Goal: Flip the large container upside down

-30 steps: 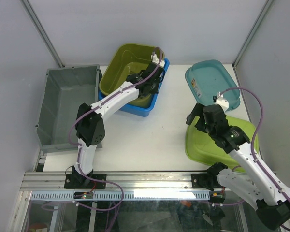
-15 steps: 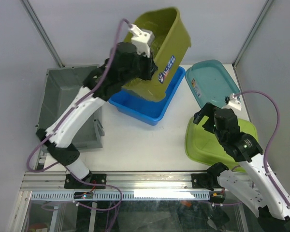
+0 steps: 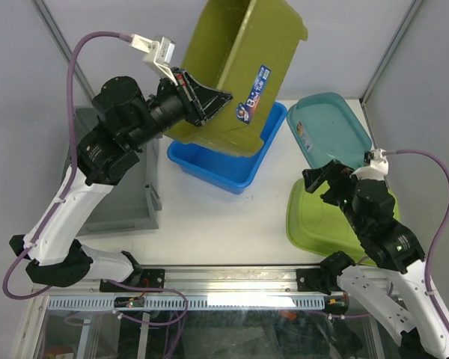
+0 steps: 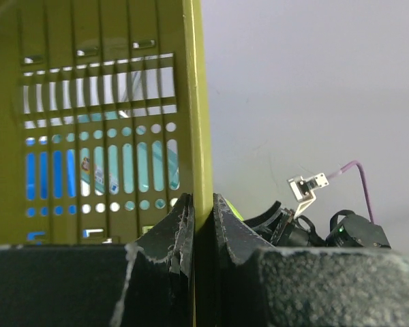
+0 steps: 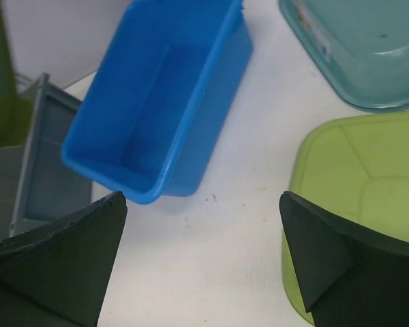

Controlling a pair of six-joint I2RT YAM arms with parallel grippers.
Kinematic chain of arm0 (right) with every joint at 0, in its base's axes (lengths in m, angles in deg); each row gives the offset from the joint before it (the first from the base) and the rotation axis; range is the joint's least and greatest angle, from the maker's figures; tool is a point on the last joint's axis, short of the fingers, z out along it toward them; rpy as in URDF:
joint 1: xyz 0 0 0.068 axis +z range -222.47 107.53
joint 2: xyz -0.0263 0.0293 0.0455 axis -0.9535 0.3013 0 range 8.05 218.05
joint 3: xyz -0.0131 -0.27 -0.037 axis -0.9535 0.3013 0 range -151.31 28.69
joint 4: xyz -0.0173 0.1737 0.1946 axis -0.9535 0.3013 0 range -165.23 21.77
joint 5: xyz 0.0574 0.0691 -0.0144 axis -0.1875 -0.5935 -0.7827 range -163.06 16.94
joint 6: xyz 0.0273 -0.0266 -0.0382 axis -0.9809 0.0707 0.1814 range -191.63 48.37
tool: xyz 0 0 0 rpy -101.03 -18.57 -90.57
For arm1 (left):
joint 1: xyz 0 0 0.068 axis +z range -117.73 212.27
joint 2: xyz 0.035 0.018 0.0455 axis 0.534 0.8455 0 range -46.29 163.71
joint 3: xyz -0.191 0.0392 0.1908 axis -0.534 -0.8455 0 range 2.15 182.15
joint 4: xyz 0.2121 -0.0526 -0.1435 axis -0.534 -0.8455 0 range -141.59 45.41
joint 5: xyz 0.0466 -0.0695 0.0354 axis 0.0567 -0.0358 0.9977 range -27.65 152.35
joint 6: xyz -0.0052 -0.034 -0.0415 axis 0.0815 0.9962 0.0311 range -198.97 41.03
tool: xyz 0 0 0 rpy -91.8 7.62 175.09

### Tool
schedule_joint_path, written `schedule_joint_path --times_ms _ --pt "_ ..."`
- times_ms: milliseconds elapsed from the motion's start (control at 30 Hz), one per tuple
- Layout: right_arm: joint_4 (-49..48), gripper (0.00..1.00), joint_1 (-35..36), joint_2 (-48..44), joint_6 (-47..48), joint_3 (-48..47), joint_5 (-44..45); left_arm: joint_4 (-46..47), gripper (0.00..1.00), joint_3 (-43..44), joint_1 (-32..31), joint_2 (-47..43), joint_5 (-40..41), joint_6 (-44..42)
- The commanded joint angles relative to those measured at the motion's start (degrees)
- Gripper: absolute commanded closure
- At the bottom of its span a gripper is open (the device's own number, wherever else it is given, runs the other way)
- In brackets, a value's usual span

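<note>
My left gripper needs to release the large container on the table [image 3: 273, 162] [image 4: 87, 208] between the blue bin and the lime-green lid.
The large olive-green container [image 3: 247, 67] hangs in the air at the back, tilted on its side above the blue bin [image 3: 224, 161]. My left gripper [image 3: 213, 101] is shut on its rim. In the left wrist view both fingers pinch the olive wall [image 4: 88, 136] at the gripper [image 4: 203, 204]. My right gripper [image 3: 325, 179] is open and empty, above the table between the blue bin [image 5: 157, 102] and a lime-green lid [image 5: 368, 184]; its gap [image 5: 201, 201] shows bare table.
A grey bin [image 3: 123, 209] stands at the left edge, partly hidden by my left arm. A teal lid [image 3: 329, 127] lies at the back right, the lime-green lid [image 3: 322, 224] in front of it. White walls close the back and sides.
My left gripper has lifted the olive container out of the blue bin, raised it and tipped it onto its side. My right arm has risen a little.
</note>
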Motion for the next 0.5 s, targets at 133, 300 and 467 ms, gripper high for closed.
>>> schedule_joint_path --times_ms 133,300,467 --pt "-17.1 0.01 -0.1 12.3 -3.0 5.5 -18.1 14.7 1.0 -5.4 0.1 -6.6 -0.9 5.7" --pt "-26.3 0.01 -0.1 25.8 -6.6 5.3 -23.7 15.3 1.0 -6.9 0.1 -10.0 2.6 6.2" --pt "-29.2 0.02 -0.1 33.6 -10.2 4.3 -22.2 15.4 1.0 -8.0 0.1 -12.4 4.0 6.3"
